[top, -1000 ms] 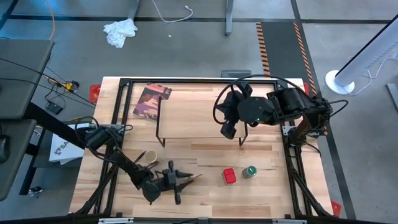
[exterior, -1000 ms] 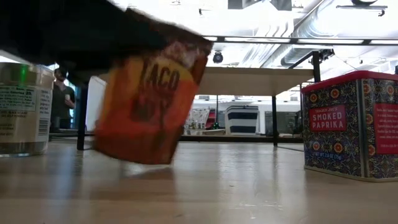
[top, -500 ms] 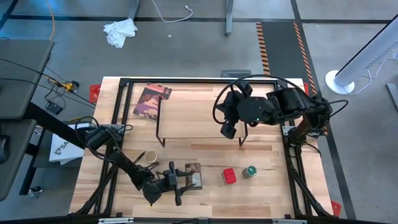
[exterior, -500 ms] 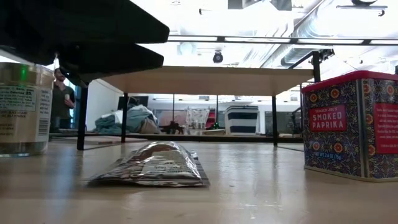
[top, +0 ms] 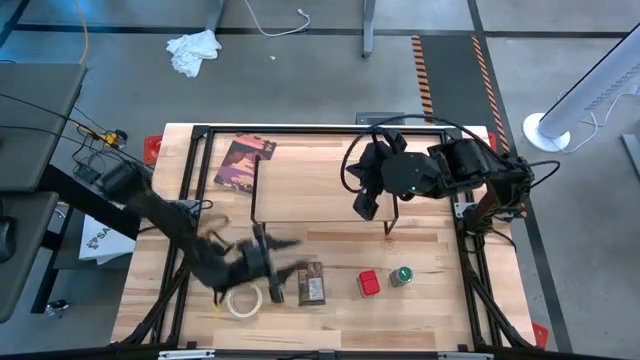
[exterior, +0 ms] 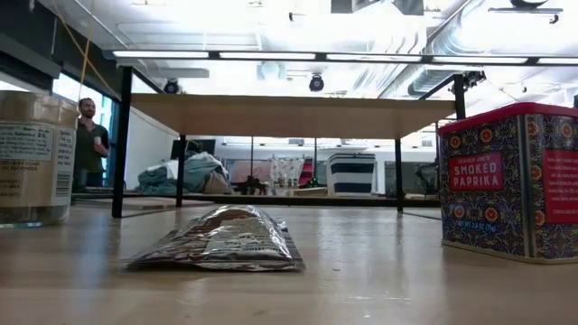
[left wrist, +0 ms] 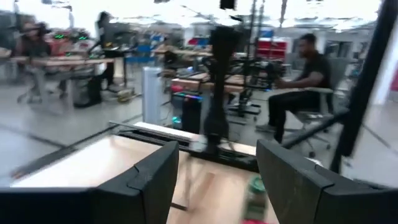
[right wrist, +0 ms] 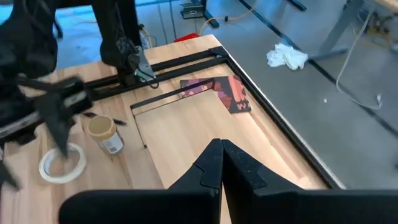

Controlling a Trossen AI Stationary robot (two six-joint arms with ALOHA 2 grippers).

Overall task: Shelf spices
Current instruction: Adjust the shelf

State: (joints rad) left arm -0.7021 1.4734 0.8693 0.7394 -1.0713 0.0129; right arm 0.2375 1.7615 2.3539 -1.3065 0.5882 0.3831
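Note:
I need to next close my left gripper empty and bring it to the front edge of the shelf point(top: 300, 221), behind the flat orange-brown packet.
The flat orange-brown packet point(top: 312, 283) point(exterior: 221, 239) lies flat on the table, touched by nothing. My left gripper point(top: 280, 262) point(left wrist: 214, 186) hovers open just left of it. The red square tin point(top: 369, 283) point(exterior: 510, 181) and the green-lidded jar point(top: 401, 275) stand to the packet's right. The tan-lidded jar point(right wrist: 102, 134) point(exterior: 27, 158) stands on the packet's left, under my left arm in the high view. The shelf point(top: 320, 185) point(exterior: 289, 113) stands behind them on its wire legs. My right gripper point(top: 368, 205) point(right wrist: 221, 165) hangs shut over the shelf's right part.
A white tape roll point(top: 240, 300) point(right wrist: 62, 163) lies near the table's front edge, left of the packet. A dark maroon flat packet point(top: 243, 162) point(right wrist: 217, 90) lies at the far left, beside the shelf. People show in the room beyond the table.
My left gripper let go of the orange-brown packet, which dropped from a tilted hold and now lies flat on the table. The left arm then rose, uncovering the tape roll. My right arm stayed over the shelf.

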